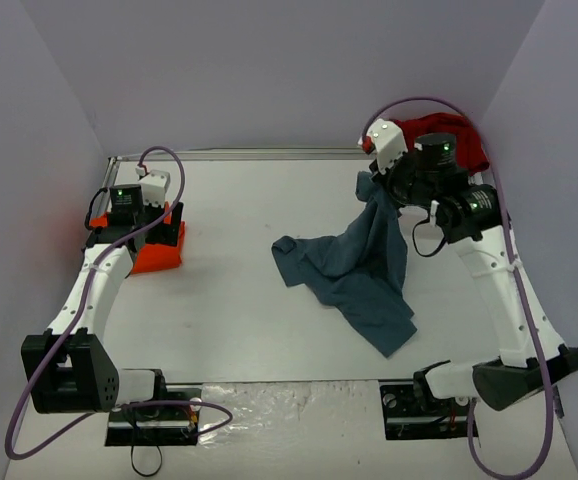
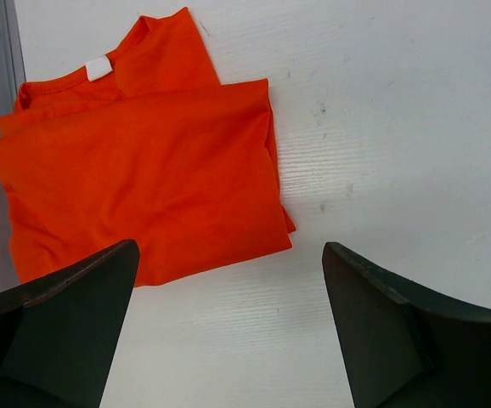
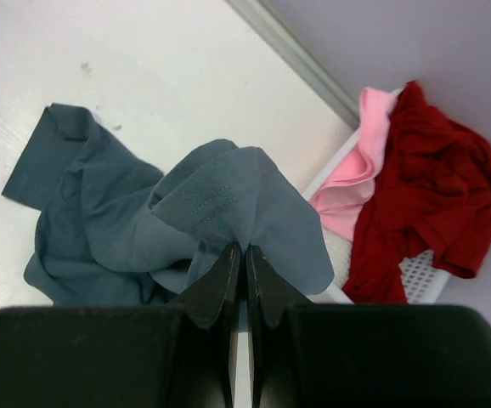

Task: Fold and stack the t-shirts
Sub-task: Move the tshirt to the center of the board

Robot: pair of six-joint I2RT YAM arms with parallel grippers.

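Note:
Next, I lower my left gripper to the folded orange t-shirt's near edge (image 1: 156, 261) (image 2: 199, 239) and close it there, on top of the fabric.
A slate blue-grey t-shirt (image 1: 354, 265) lies crumpled mid-table, one edge lifted toward the back right. My right gripper (image 3: 245, 248) (image 1: 369, 185) is shut on a fold of that blue-grey shirt (image 3: 126, 221), holding it above the table. A bright orange t-shirt (image 2: 143, 170) (image 1: 154, 258) lies folded at the left edge. Just over its near corner hovers my left gripper (image 2: 228, 255) (image 1: 165, 230), wide open with only bare table between its fingers. A dark red t-shirt (image 3: 424, 195) (image 1: 464, 140) and a pale pink t-shirt (image 3: 360, 170) are heaped together at the back right.
The red and pink shirts rest in a white plastic basket (image 3: 424, 276) against the back right corner. A metal rail (image 3: 296, 59) borders the far edge of the table. Purple walls close in the left, back and right sides.

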